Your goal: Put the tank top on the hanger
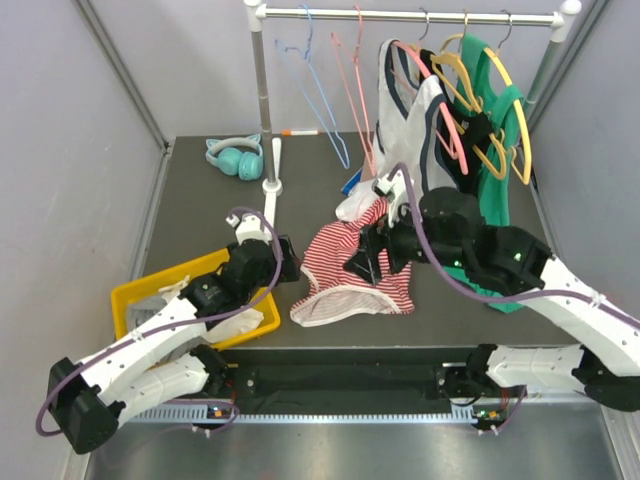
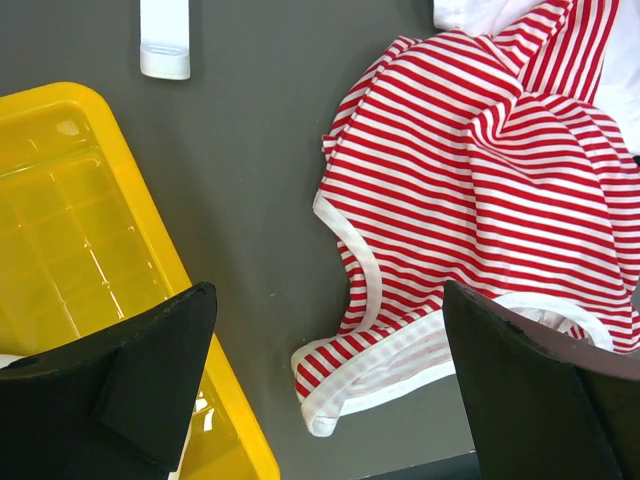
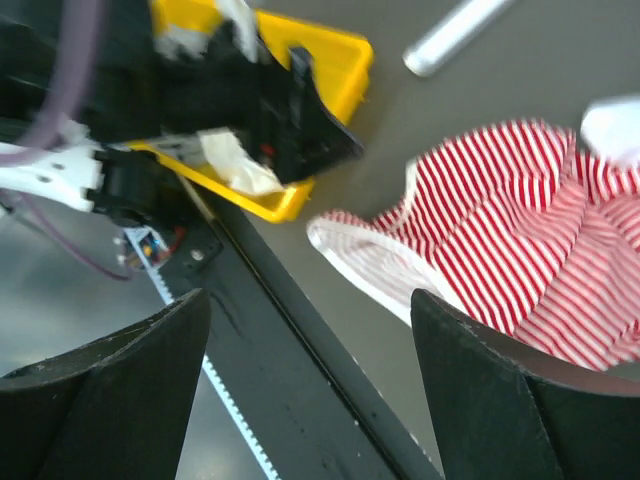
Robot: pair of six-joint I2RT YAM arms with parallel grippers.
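Note:
The hanger should go in through the striped tank top's neck opening, so my left gripper will close on the striped tank top's shoulder strap (image 1: 300,310) (image 2: 322,382) nearest the yellow tray.
The red and white striped tank top (image 1: 352,268) lies crumpled on the dark table between my two grippers. It fills the right of the left wrist view (image 2: 480,180) and the right of the right wrist view (image 3: 520,260). My left gripper (image 1: 286,264) is open and empty above its left hem (image 2: 330,400). My right gripper (image 1: 363,262) is open and empty, hovering over the top's right part (image 3: 310,400). The salmon-pink wire hanger (image 1: 352,88) hangs empty on the rail at the back, left of the white top.
A light blue hanger (image 1: 316,92) hangs left of the salmon one. A white top with navy trim (image 1: 418,125) and a green garment (image 1: 497,135) hang at the right. A yellow tray (image 1: 150,290) sits front left. Teal headphones (image 1: 235,156) and the rack post (image 1: 262,100) stand behind.

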